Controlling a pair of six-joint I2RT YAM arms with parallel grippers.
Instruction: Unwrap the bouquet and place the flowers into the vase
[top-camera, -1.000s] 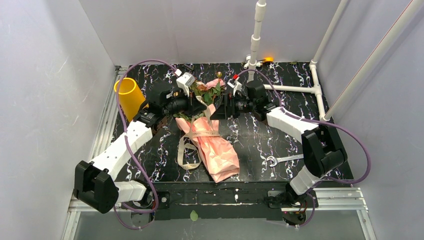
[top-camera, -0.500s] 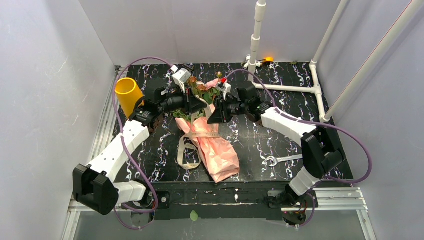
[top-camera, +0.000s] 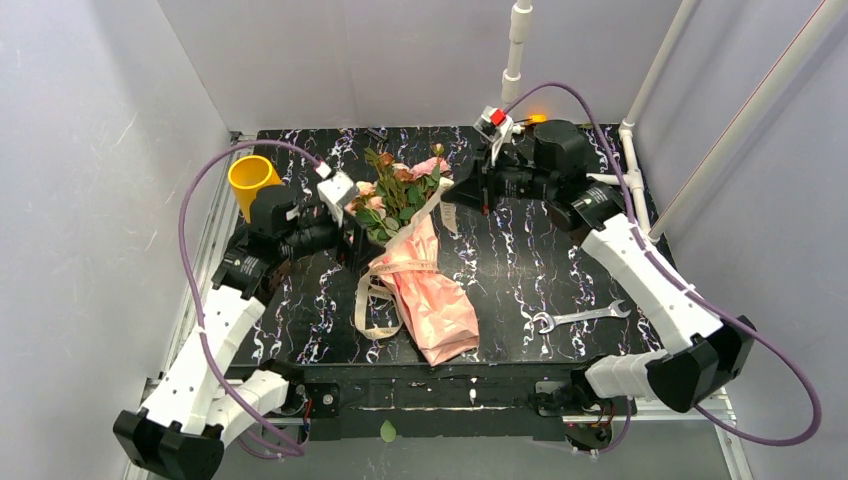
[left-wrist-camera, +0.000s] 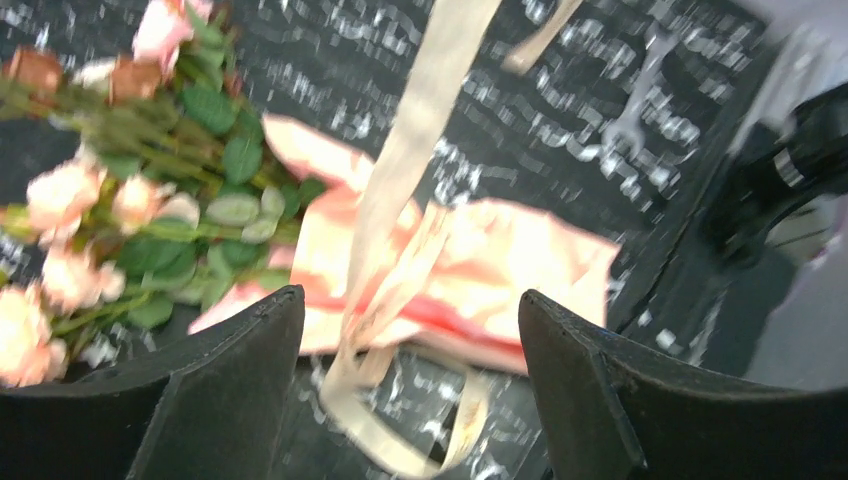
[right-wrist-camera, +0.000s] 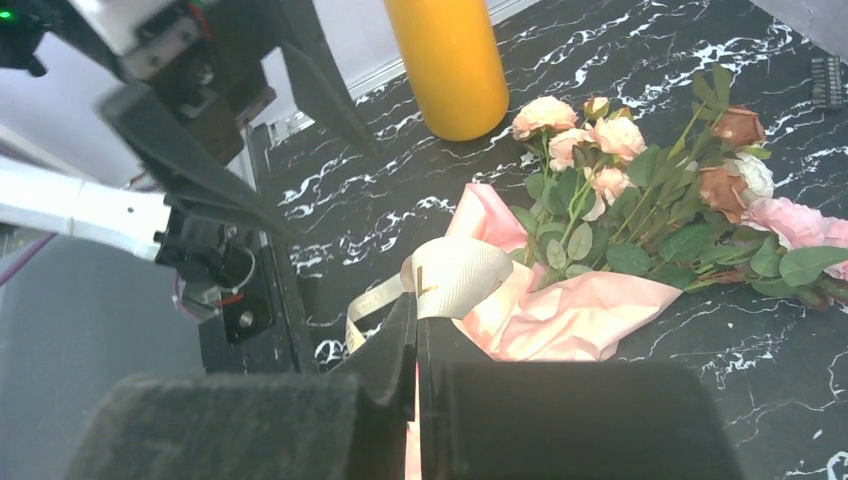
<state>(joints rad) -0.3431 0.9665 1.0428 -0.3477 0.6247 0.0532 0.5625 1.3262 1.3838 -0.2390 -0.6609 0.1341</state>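
I should close my left gripper on the loose loop (top-camera: 360, 317) (left-wrist-camera: 393, 453) of the beige ribbon beside the pink paper, at the side away from the paper.
The bouquet (top-camera: 432, 298) lies in the middle of the table, its crinkled pink paper (right-wrist-camera: 570, 312) pointing toward the near edge. The flowers (top-camera: 398, 192) stick out of the far end, pink, peach and brown roses (right-wrist-camera: 615, 175) with green leaves. My right gripper (top-camera: 448, 192) is shut on the beige ribbon (right-wrist-camera: 458, 278) and holds one strand taut above the paper. My left gripper (top-camera: 356, 232) stands open just left of the bouquet, its fingers (left-wrist-camera: 235, 385) empty, with ribbon (left-wrist-camera: 410, 170) and paper (left-wrist-camera: 505, 262) beyond them. The mustard-yellow vase (top-camera: 251, 180) stands upright at the far left.
A metal wrench (top-camera: 582, 318) lies on the black marbled table (top-camera: 520, 270) at the near right. White pipes (top-camera: 514, 55) rise at the back and along the right side (top-camera: 632, 180). Loose ribbon loops (top-camera: 374, 312) lie left of the paper. Grey walls close in on both sides.
My left gripper opened and drew back to the left, away from the bouquet. My right gripper shut on the ribbon and moved up, pulling the strand tight.
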